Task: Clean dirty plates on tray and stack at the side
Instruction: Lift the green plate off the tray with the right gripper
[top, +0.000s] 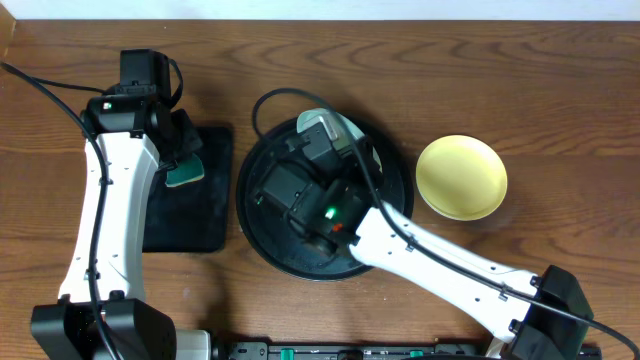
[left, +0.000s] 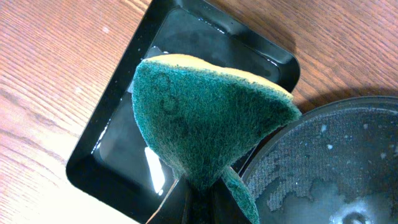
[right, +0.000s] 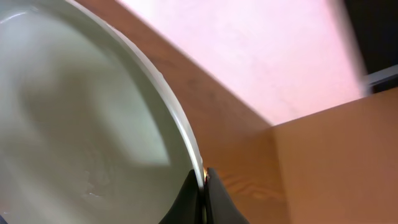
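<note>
Next, I let go of the pale mint plate with my right gripper on top of the pale yellow plate (top: 460, 177) beside the round tray.
My right gripper (right: 202, 186) is shut on the rim of a pale mint plate (right: 81, 124) and holds it tilted up over the round black tray (top: 262, 235). The plate's edge shows above the gripper in the overhead view (top: 335, 125). My left gripper (left: 202, 199) is shut on a green and yellow sponge (left: 205, 118) above the rectangular black tray (left: 124, 155), next to the round tray's rim (left: 323, 112). The sponge also shows in the overhead view (top: 184, 175). A pale yellow plate (top: 461, 177) lies on the table right of the round tray. The third plate is hidden.
The rectangular black tray (top: 190, 220) holds a film of water and lies left of the round tray. A black cable (top: 265, 100) loops over the round tray's far edge. The right arm (top: 450, 265) crosses the table from the front right.
</note>
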